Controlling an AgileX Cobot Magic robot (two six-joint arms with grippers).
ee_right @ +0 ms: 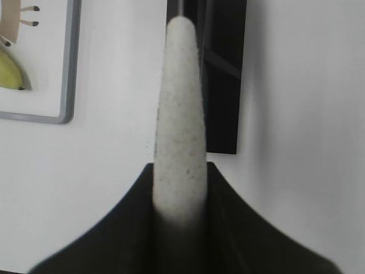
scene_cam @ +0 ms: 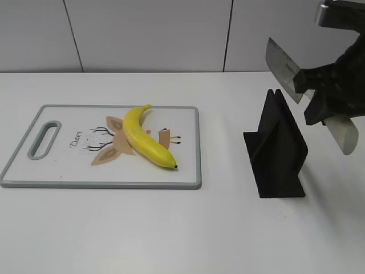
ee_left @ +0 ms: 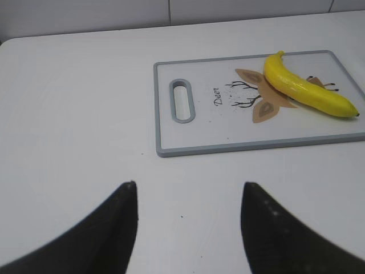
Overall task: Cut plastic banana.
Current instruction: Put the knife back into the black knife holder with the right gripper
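Next, I release the knife, now held above the stand, from my right gripper between the upright sides of the black knife stand (scene_cam: 292, 124) (ee_right: 202, 43).
A yellow plastic banana (scene_cam: 147, 137) lies whole on a white cutting board (scene_cam: 63, 165) with a grey rim and a deer drawing; both also show in the left wrist view, banana (ee_left: 305, 88) and board (ee_left: 239, 146). My right gripper (scene_cam: 325, 100) is shut on the pale handle (ee_right: 178, 114) of a knife, held in the air at the right, above the black knife stand (scene_cam: 278, 145). The blade (scene_cam: 282, 67) points up and left. My left gripper (ee_left: 188, 194) is open and empty over bare table, near the board's handle end; it is out of the exterior view.
The black knife stand (ee_right: 219, 63) sits on the white table right of the board. The board's corner and the banana tip (ee_right: 14, 77) show at the left of the right wrist view. A tiled wall runs behind the table.
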